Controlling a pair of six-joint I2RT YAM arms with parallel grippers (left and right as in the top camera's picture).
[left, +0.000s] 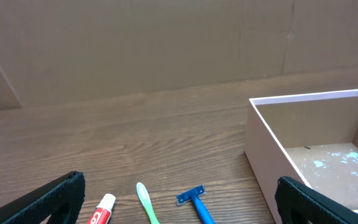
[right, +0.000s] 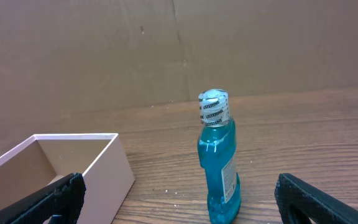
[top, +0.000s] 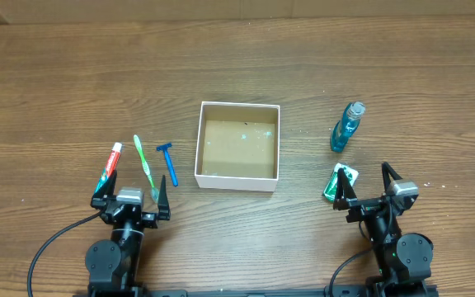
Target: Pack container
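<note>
The robot's right gripper will close on the upper body [top: 350, 123] [right: 217, 142] of the blue mouthwash bottle, just below the bottle's cap.
The container [top: 199, 148] is a square white-walled box with a brown floor at the table's middle; it is empty and shows in the left wrist view [left: 263, 149] and the right wrist view [right: 114, 171]. A toothpaste tube [top: 110, 163], a green toothbrush [top: 143, 162] and a blue razor [top: 169, 163] lie left of it. A blue mouthwash bottle [top: 345, 128] stands right of it, with a small green packet [top: 340, 181] nearer me. My left gripper [top: 130, 200] is open in front of the toiletries. My right gripper [top: 368, 196] is open beside the packet.
The toothpaste [left: 102, 210], toothbrush [left: 145, 200] and razor [left: 194, 200] lie between my left fingers' view. The mouthwash bottle [right: 218, 162] stands upright ahead of my right fingers. A cardboard wall [left: 166, 43] backs the table.
</note>
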